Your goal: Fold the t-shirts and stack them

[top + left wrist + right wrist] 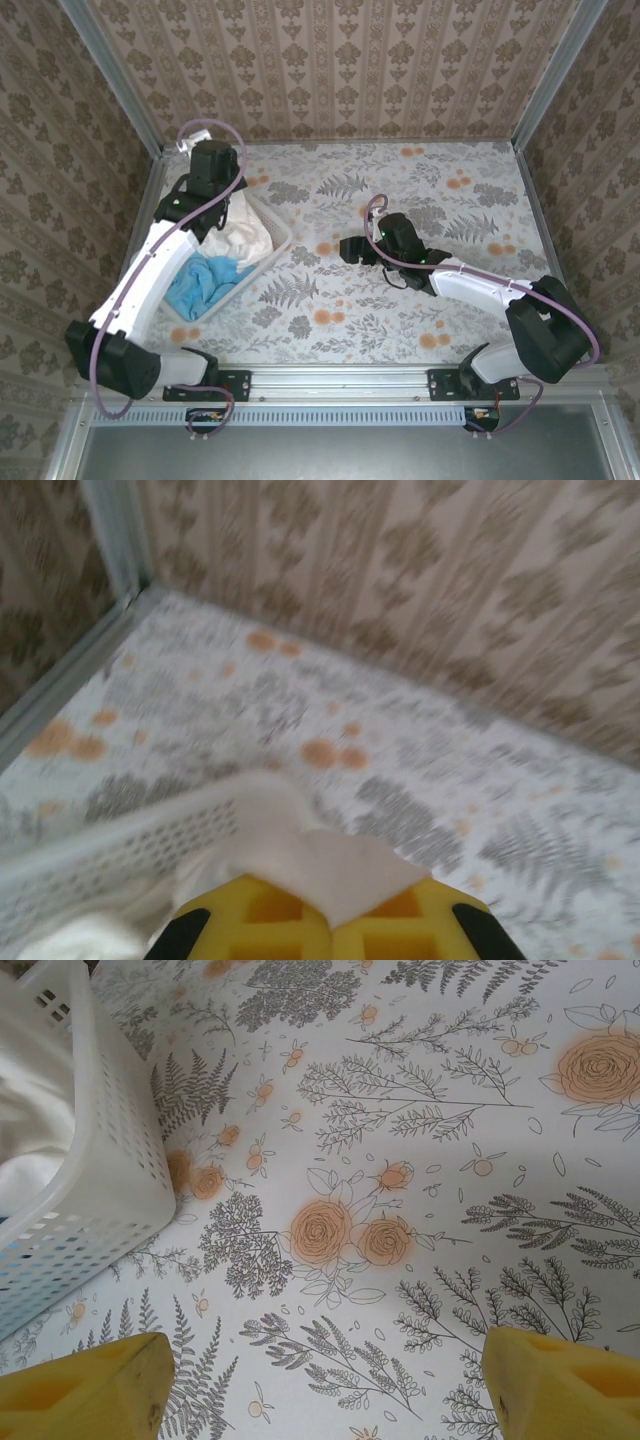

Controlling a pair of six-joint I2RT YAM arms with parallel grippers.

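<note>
Next, my left gripper releases the cream-white t-shirt on the floral tablecloth at the table's middle [341, 229], next to the basket.
The cream-white t-shirt [247, 238] lies bunched in the far half of a white perforated basket [281, 237]. The sky-blue t-shirt [205, 283] is crumpled in the basket's near half. My left gripper [215, 212] is raised above the basket over the cream cloth. In the left wrist view the left gripper [335, 920] is shut, with a flap of the cream-white t-shirt [330, 865] pinched between its yellow pads and trailing over the basket [120, 845] wall. My right gripper [345, 250] hovers open over the table's middle; in its own view the right gripper [325, 1380] holds nothing.
The floral tablecloth [400, 300] covers the table, walled on three sides by patterned panels [330, 70]. The basket [110, 1160] stands at the left of the right wrist view, cream cloth [30, 1120] inside. The arms' bases sit on a rail [340, 380] at the near edge.
</note>
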